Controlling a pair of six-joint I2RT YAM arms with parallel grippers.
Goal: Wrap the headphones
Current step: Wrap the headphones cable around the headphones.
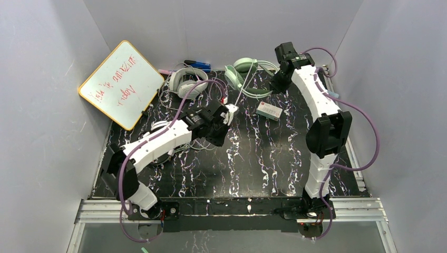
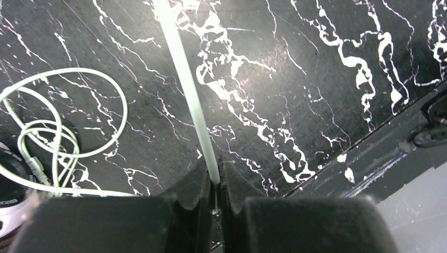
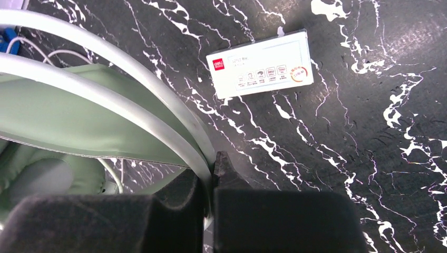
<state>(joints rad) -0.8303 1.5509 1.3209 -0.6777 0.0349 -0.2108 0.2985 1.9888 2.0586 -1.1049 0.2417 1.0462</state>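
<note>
My left gripper will open and take the pale cable nearer its coil (image 1: 202, 146) before wrapping, because the cable runs tight from the headphones to that gripper.
The mint-green headphones (image 1: 248, 74) are held up over the back middle of the black marbled table. My right gripper (image 1: 274, 84) is shut on their silver headband (image 3: 158, 97), beside the green padding (image 3: 63, 116). Their pale cable (image 1: 240, 92) runs taut down to my left gripper (image 1: 230, 112), which is shut on it. In the left wrist view the cable (image 2: 187, 79) enters the closed fingertips of that gripper (image 2: 215, 173). More pale cable lies coiled (image 2: 58, 139) on the table. The light grey headphones (image 1: 184, 83) rest at the back left. A black-and-white ear cup (image 2: 8, 197) peeks in at the edge.
A whiteboard (image 1: 121, 84) with red writing leans at the back left. A small white labelled box (image 1: 270, 111) (image 3: 261, 63) lies near the right gripper. A blue object (image 1: 199, 65) sits by the back wall. Loose cables (image 1: 179, 150) trail under the left arm.
</note>
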